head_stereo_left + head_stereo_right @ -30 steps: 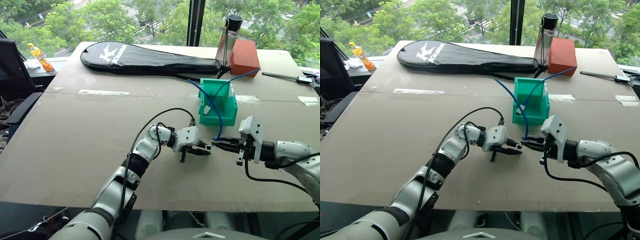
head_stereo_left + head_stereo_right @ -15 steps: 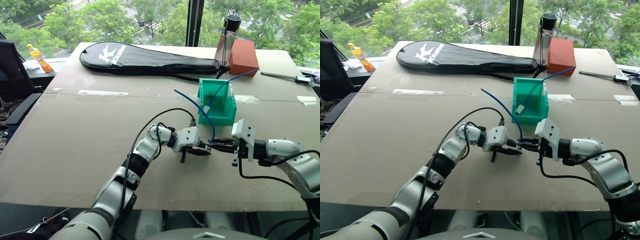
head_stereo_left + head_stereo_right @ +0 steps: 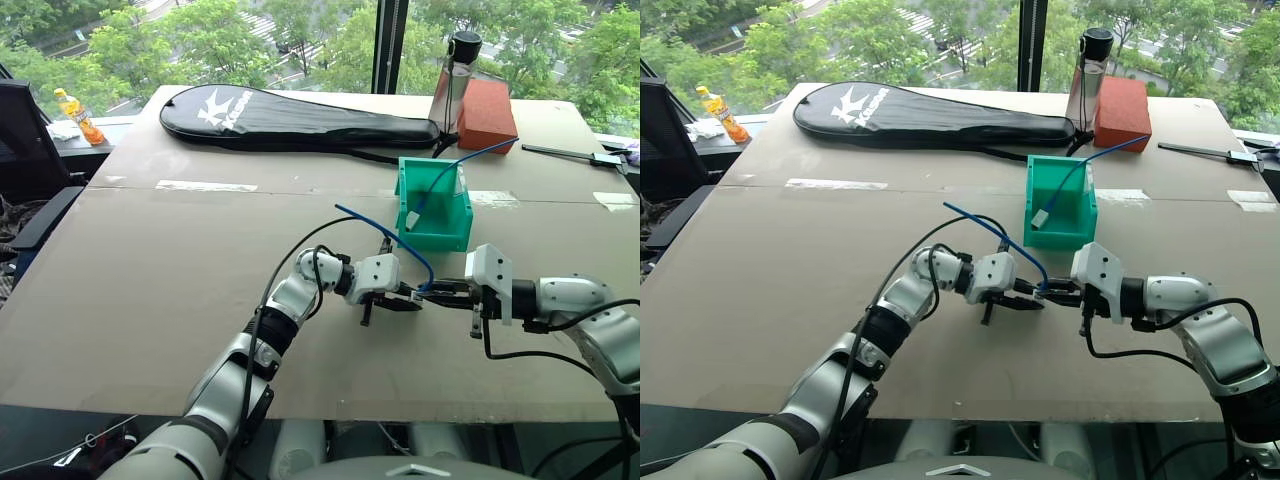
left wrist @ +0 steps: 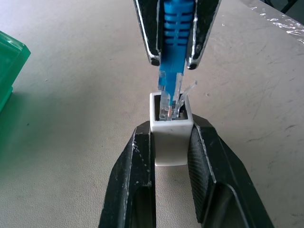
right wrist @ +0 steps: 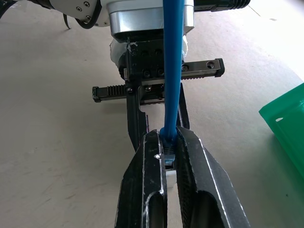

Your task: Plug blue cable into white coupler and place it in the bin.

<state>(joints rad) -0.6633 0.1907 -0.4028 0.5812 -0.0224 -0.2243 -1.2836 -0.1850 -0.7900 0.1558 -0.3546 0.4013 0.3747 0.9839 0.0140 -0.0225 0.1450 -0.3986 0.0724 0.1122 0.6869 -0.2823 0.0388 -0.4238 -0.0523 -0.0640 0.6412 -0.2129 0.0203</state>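
Next, my left gripper releases the white coupler next to the other coupler on the teal bin's bottom (image 3: 436, 227).
My left gripper (image 4: 171, 137) is shut on the white coupler (image 4: 170, 142), socket end facing outward, just above the cardboard table. Facing it tip to tip, my right gripper (image 5: 168, 137) is shut on the blue cable (image 5: 172, 57) just behind its clear plug (image 4: 171, 97). The plug's tip sits inside the coupler's socket opening. In the head views the two grippers (image 3: 410, 298) (image 3: 434, 291) meet in front of the teal bin (image 3: 450, 232). The cable arcs up and left from the right gripper. Another stretch hangs over the bin toward the back right.
A black racket case (image 3: 290, 118), a clear bottle (image 3: 455, 80) with a black lid and a red-brown block (image 3: 490, 112) line the table's far side. A black tool (image 3: 570, 153) lies at the far right. An orange drink bottle (image 3: 78, 113) stands off the left corner.
My right gripper has moved left to the left gripper and rolled, bringing the plug into the coupler's opening. The cable loop swung left and lower. The left arm stayed still.
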